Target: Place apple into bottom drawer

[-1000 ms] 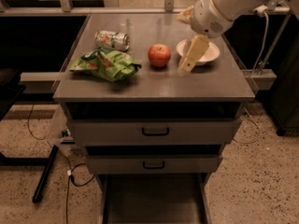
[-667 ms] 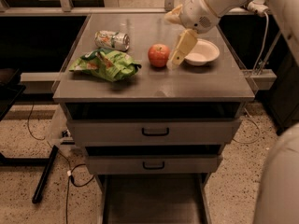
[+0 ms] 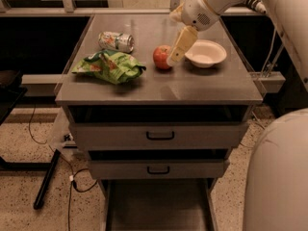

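Observation:
Next, I grip the red apple's upper part [image 3: 164, 52] beside the white bowl, so it hangs below my fingers.
The red apple [image 3: 160, 57] sits on the grey cabinet top [image 3: 159, 88], left of a white bowl. My gripper [image 3: 172, 60] hangs down from the upper right, and its cream-coloured tip is right against the apple's right side, between apple and bowl. The bottom drawer [image 3: 156, 206] is pulled out at the foot of the cabinet, showing its flat grey floor and side rails with nothing in it.
A white bowl [image 3: 206, 53] stands right of the apple. An intact drink can [image 3: 116, 41] and a green snack bag [image 3: 109, 65] lie to the left. Two upper drawers with black handles [image 3: 160, 135] are closed. My own body fills the lower right corner [image 3: 279, 177].
My gripper has moved left from over the bowl to the apple's right side. The apple and the other things have not moved.

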Robot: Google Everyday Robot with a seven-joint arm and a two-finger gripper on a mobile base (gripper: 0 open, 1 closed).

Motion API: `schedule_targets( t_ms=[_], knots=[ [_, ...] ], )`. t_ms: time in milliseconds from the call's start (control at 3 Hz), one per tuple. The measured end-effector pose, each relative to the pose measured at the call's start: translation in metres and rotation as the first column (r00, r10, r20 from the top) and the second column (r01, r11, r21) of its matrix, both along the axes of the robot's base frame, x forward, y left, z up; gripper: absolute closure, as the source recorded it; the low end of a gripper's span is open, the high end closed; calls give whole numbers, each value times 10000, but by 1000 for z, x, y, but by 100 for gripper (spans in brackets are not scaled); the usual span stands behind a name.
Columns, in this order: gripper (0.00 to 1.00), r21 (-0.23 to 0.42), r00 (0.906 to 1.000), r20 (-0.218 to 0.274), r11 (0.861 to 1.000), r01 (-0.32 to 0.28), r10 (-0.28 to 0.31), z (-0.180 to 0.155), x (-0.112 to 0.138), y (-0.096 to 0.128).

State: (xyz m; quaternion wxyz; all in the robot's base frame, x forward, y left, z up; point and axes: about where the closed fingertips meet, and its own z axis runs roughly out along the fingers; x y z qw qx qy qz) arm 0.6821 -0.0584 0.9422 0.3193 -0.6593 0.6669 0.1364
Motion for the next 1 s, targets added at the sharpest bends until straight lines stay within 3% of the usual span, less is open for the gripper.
schedule_targets(
  t_ms=[333,667,1000],
  knots=[
    [0,-1186,9922,308,9852,1234,-1206,-20,18,-14],
    [0,-1755,9819,398,9661,1895,-1854,-39,31,-24],
    [0,-1629,9797,139,9662,1997,-2001,-54,38,-28]
  ],
)
